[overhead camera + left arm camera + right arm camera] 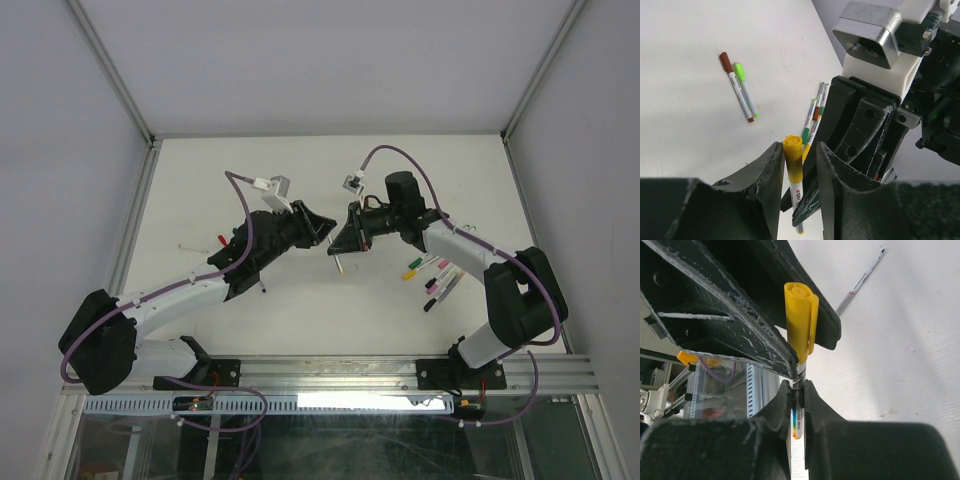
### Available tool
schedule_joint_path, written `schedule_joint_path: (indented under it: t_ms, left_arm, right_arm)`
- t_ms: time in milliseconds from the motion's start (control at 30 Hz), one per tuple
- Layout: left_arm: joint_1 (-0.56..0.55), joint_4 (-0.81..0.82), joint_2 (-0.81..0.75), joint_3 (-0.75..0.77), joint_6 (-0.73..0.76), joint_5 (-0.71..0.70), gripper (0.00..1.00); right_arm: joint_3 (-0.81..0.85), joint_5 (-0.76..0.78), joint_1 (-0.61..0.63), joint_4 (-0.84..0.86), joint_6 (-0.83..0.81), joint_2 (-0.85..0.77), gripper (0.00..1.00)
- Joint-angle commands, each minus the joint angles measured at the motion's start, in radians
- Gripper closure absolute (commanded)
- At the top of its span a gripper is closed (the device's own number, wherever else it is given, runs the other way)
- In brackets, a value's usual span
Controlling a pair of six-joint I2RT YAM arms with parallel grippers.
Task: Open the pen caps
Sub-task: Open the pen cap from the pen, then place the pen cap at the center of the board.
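Observation:
I need to have my right gripper set the white pen body, now held in the air between both arms, down on the table (258,278) (848,313) and let go of it there, alongside the pen with the bare blue tip.
A yellow pen cap (792,159) sits on the end of a white pen barrel (796,192), held in the air between both arms. My left gripper (799,146) is part open around the cap, which lies against its left finger (765,175). In the right wrist view the same yellow cap (800,322) stands between the left gripper's black fingers. My right gripper (798,385) is shut on the barrel (797,422) just below the cap. From above, the left gripper (322,228) and right gripper (338,245) meet nose to nose at mid-table, and the barrel's end (340,266) sticks out below.
Several capped pens (435,275) lie under the right forearm; the same group of pens (815,112) shows in the left wrist view. A brown-capped pen (735,85) and a green-capped pen (745,87) lie side by side. A pen with a bare blue tip (860,280) lies apart.

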Motion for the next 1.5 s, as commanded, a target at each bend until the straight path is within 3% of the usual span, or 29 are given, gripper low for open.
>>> schedule_joint_path:
  t_ms: [0,200,333,433,600,767,867,1133,1333,1467]
  left_arm:
    - [0.003,0.008,0.002,0.048,-0.012,-0.006,0.68]
    - [0.003,0.005,0.005,0.054,-0.012,-0.005,0.8]
    - [0.006,0.004,0.003,0.067,0.003,-0.013,0.99]
    - [0.044,0.02,-0.015,0.062,0.02,-0.024,1.0]
    - [0.239,0.159,-0.063,0.015,0.014,0.009,1.0]
    - [0.349,0.158,-0.084,0.064,0.064,-0.076,1.0]
    - [0.432,0.148,-0.095,0.074,0.036,-0.045,1.0]
    - [0.463,-0.157,-0.131,0.019,0.019,-0.069,1.0]
    - [0.463,-0.391,0.019,0.034,-0.051,-0.134,1.0]
    - [0.463,-0.463,0.151,0.093,-0.055,-0.153,1.0]
  right_arm:
    - [0.051,0.026,0.01,0.006,-0.031,-0.024,1.0]
    - [0.051,0.028,0.017,0.004,-0.034,-0.019,1.0]
    - [0.051,0.029,0.025,0.001,-0.038,-0.01,1.0]
    - [0.047,0.025,0.035,0.004,-0.034,-0.003,1.0]
    - [0.012,-0.011,0.061,0.087,0.041,0.038,1.0]
    - [0.015,0.019,0.106,0.084,0.061,0.082,1.0]
    - [0.016,0.029,0.119,0.089,0.067,0.097,1.0]
    - [0.051,0.092,0.125,0.024,0.021,0.115,1.0]
    - [0.067,0.098,0.127,0.003,0.013,0.13,1.0]
    - [0.074,0.106,0.128,-0.01,0.003,0.133,1.0]
